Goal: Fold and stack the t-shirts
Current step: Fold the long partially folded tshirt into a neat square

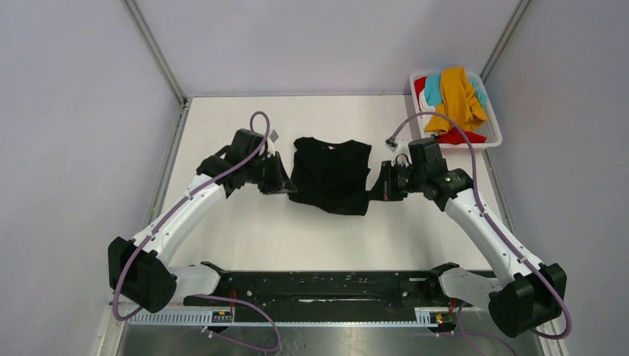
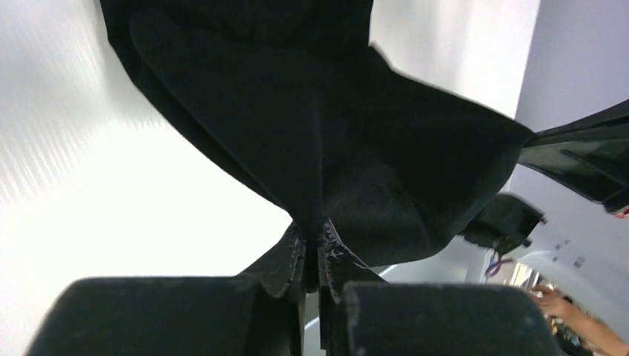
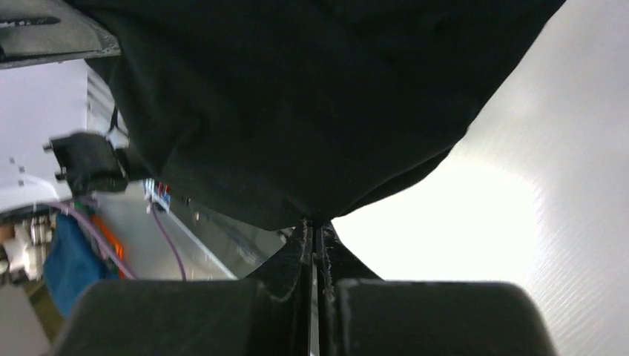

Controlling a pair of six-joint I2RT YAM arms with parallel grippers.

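Note:
Next, I let go of the black t-shirt's near corner with my left gripper over its far shoulder (image 1: 311, 139) closest to my left gripper.
The black t-shirt (image 1: 331, 174) hangs spread between my two grippers above the middle of the table. My left gripper (image 1: 286, 184) is shut on its left edge; in the left wrist view (image 2: 311, 236) the black cloth (image 2: 334, 126) is pinched between the fingers. My right gripper (image 1: 377, 187) is shut on its right edge; in the right wrist view (image 3: 315, 230) the black cloth (image 3: 297, 104) runs up from the pinch. Mustard-orange (image 1: 460, 96), teal-blue (image 1: 432, 89) and red (image 1: 460, 136) t-shirts lie heaped in the basket. A white t-shirt shows in the basket too.
The white slotted basket (image 1: 494, 133) stands at the table's far right corner. Grey walls close the table on the left, back and right. The arms' black base rail (image 1: 326, 285) runs along the near edge.

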